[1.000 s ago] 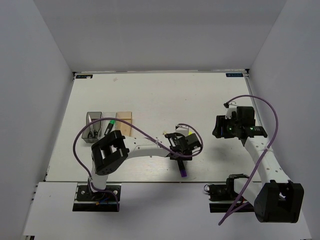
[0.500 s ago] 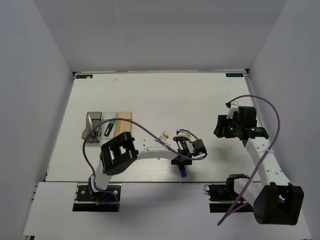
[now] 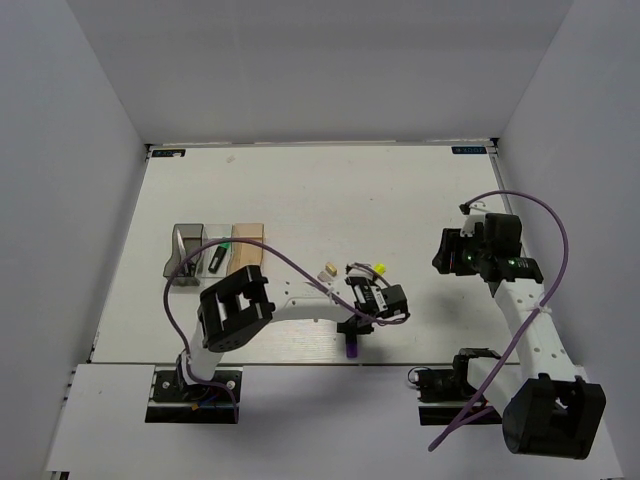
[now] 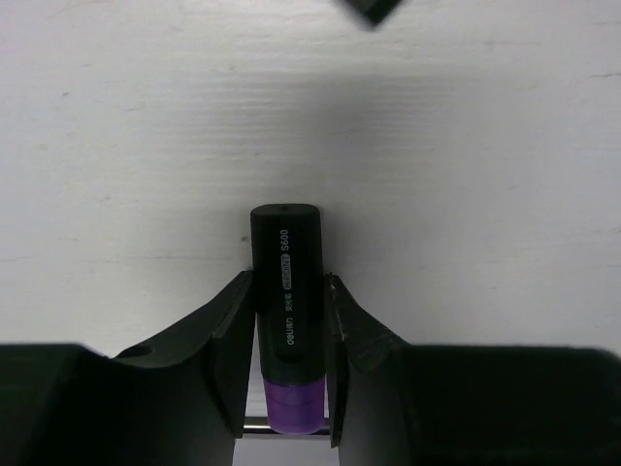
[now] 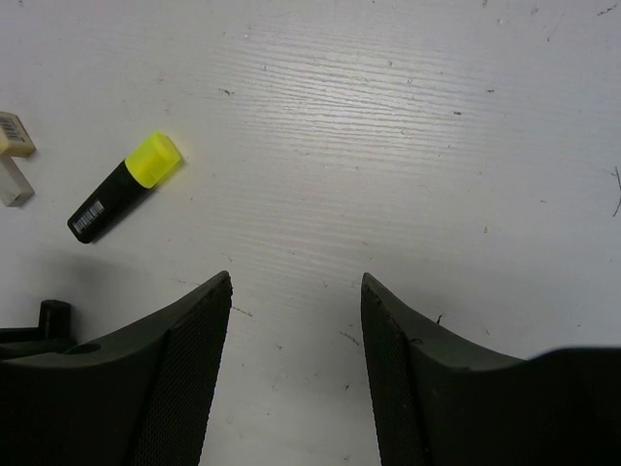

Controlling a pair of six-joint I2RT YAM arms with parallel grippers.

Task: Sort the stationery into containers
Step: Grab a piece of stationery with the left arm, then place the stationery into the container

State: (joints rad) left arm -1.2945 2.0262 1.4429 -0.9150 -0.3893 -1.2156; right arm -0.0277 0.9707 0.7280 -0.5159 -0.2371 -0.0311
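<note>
My left gripper will let go of the purple highlighter in the clear container [image 3: 227, 257], between the green highlighter and the tan container.
My left gripper [image 3: 353, 333] [image 4: 288, 280] is shut on the purple highlighter [image 3: 352, 349] [image 4: 286, 282]; its black body sticks out past the fingertips and its purple end lies between the jaws. The yellow highlighter [image 3: 379, 269] [image 5: 121, 189] and two eraser blocks [image 3: 326, 270] [image 5: 14, 136] lie on the table just beyond it. My right gripper [image 3: 441, 254] [image 5: 296, 282] is open and empty, to the right of them. The grey container [image 3: 186, 256] and tan container [image 3: 248, 248] stand at the left, and the green highlighter [image 3: 215, 258] lies between them.
The left arm's white link and its purple cable [image 3: 290, 272] stretch across the near middle of the table. The near table edge [image 3: 300, 360] runs just below the purple highlighter. White walls close in the table on three sides.
My left gripper has shifted toward the near edge and a little left, and the purple highlighter has moved left with it. The yellow highlighter and the erasers have come out from under it. The right arm has barely moved.
</note>
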